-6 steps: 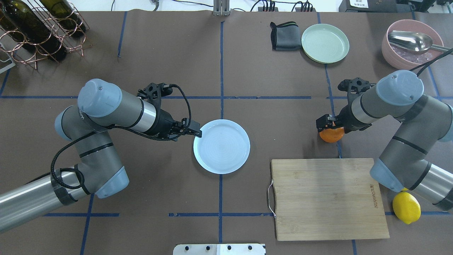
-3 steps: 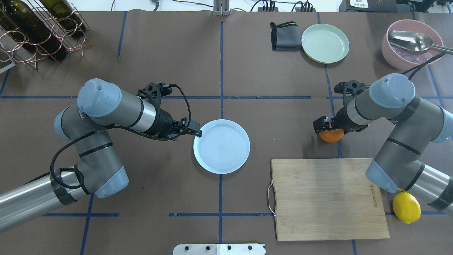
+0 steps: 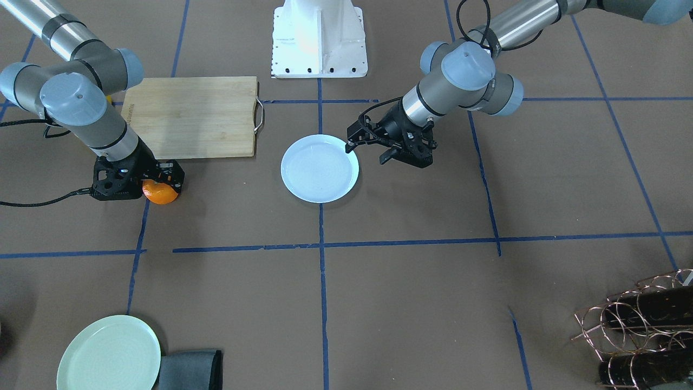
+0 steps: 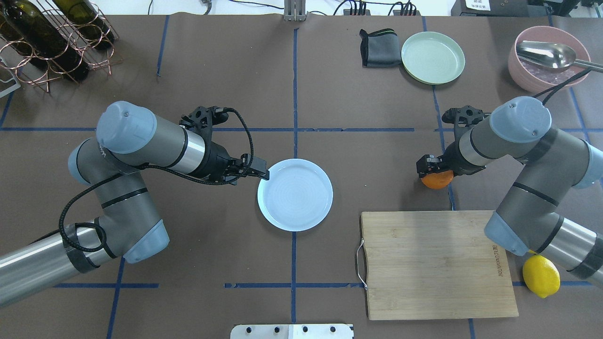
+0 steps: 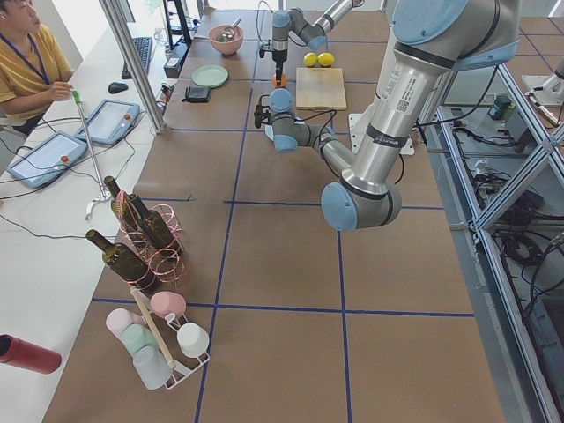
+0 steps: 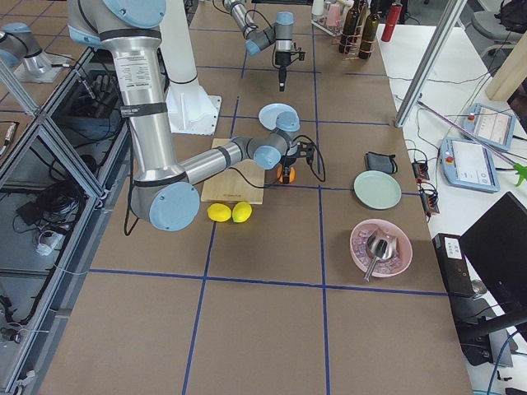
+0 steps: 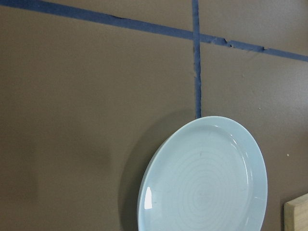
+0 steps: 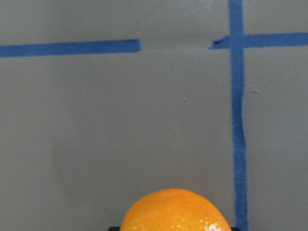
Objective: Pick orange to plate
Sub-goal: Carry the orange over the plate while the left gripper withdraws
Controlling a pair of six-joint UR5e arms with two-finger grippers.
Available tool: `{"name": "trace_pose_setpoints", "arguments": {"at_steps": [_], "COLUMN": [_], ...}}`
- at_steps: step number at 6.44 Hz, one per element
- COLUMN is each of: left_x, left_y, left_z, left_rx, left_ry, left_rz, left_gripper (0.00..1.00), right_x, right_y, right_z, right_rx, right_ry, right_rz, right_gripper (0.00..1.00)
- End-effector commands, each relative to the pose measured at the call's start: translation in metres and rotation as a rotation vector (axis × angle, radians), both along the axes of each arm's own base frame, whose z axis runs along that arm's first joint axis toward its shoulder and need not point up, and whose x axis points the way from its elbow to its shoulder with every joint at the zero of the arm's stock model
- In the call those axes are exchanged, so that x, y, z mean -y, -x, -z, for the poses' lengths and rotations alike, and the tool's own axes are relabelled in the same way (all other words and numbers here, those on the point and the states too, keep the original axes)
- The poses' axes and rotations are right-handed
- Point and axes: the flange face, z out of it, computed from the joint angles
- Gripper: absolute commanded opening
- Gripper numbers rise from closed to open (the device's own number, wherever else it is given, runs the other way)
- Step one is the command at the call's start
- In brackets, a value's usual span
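Next, my right gripper lets go of the orange on the middle of the pale bluish-white plate [image 3: 316, 169].
The orange [image 4: 438, 181] sits right of centre between the fingers of my right gripper [image 4: 434, 172], which is shut on it; the right wrist view shows its top [image 8: 174, 211] over bare brown table. In the front-facing view the same orange [image 3: 160, 194] hangs under the gripper [image 3: 161, 184], near a blue tape line. The pale bluish-white plate [image 4: 295, 194] lies flat at the table's centre. My left gripper [image 4: 264, 175] is open above the plate's left rim [image 3: 352, 151]. The left wrist view shows the plate [image 7: 204, 180] low and to the right.
A wooden cutting board [image 4: 435, 263] lies just nearer than the orange, with a lemon [image 4: 541, 276] at its right. At the far right are a green plate [image 4: 432, 57], a dark cloth [image 4: 379, 47] and a pink bowl [image 4: 549, 57] holding a spoon. A bottle rack [image 4: 52, 37] stands far left.
My right gripper has come down a little and closed on the orange. The left arm's elbow has shifted slightly, while its gripper and the plate stay in place.
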Motion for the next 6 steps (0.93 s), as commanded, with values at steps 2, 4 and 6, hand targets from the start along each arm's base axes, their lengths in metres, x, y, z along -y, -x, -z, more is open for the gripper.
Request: {"name": "trace_pose_setpoints", "arguments": {"at_steps": [2,4,6], "left_x": [-0.012,-0.002,0.001], "left_y": [0.088,0.139,0.14], "left_z": [-0.012,-0.037,-0.042], "left_rx": [-0.028,-0.013,-0.007], "left_ry": [-0.025,-0.003,0.005], "left_rz": [0.059,0.074,0.075], "left_gripper": [1.0,1.0,1.0], "right_x": [0.017,-0.012,-0.02], "right_y": [0.084,0.157,0.205], "right_z": [0.131,0.194,0.215], "right_rx": [0.16,0.2,0.189], "right_ry": [0.107,0.119,0.086], "right_rz": [-0.111,-0.187,-0.217], "right_gripper": [0.0,0.0,0.0]}}
